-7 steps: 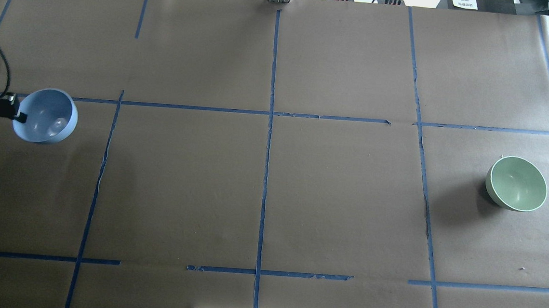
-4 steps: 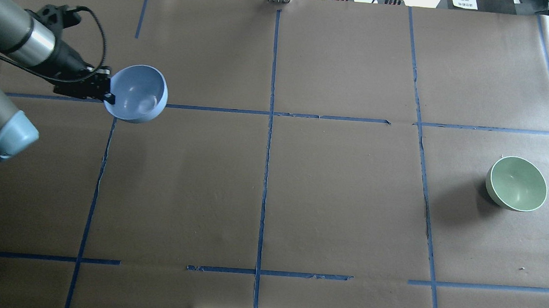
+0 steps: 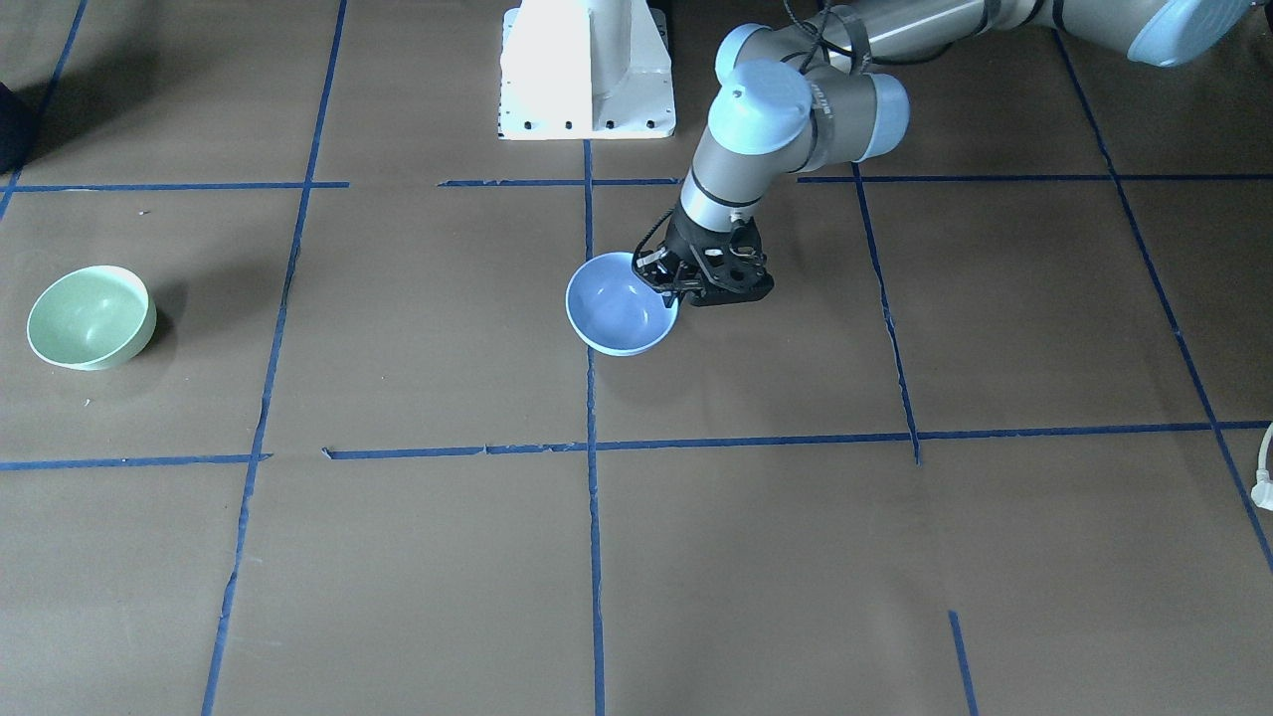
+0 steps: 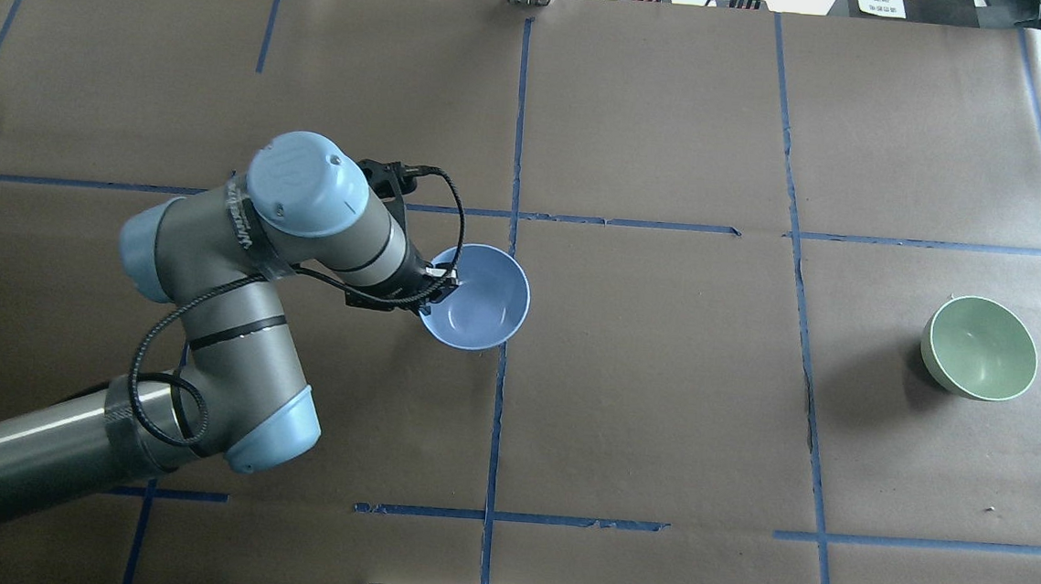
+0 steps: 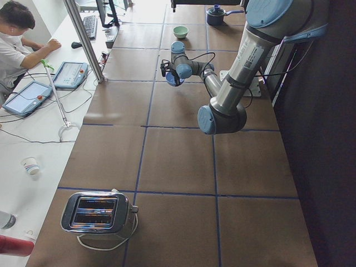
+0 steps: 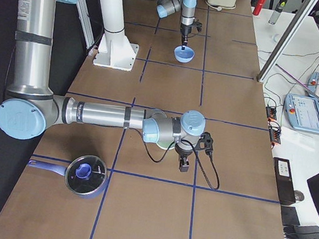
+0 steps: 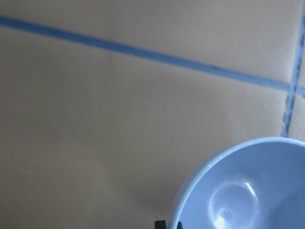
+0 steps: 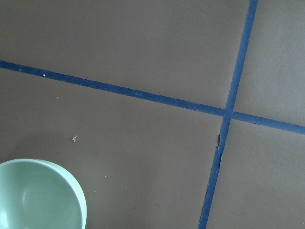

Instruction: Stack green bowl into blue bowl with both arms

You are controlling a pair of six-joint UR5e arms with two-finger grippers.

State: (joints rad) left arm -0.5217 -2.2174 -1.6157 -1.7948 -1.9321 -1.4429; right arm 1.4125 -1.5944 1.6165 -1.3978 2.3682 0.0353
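Observation:
The green bowl has a side farthest from the blue bowl. Next, I close my right gripper on the rim of the green bowl [image 3: 31,323] [image 8: 84,219] at that side.
The blue bowl [image 4: 476,298] is upright at the table's middle, on the centre tape line, also in the front view [image 3: 619,316]. My left gripper [image 4: 440,288] is shut on its rim on the robot's left side; one fingertip [image 7: 167,224] shows at the rim [image 7: 190,191]. I cannot tell whether the bowl rests on the table. The green bowl [image 4: 979,348] stands upright far right, alone in the overhead and front views [image 3: 90,316]. The exterior right view shows my right gripper [image 6: 184,164] beside the green bowl [image 6: 157,145]; I cannot tell if it is open.
Brown paper with a blue tape grid [image 4: 499,400] covers the table. The white pedestal [image 3: 587,70] stands at the robot's edge. A toaster [image 5: 97,212] is at the left end, a lidded pot [image 6: 85,176] at the right end. A person [image 5: 16,33] sits across the table.
My left arm has carried the blue bowl from well left of the centre rightwards to the centre line. The green bowl has not moved.

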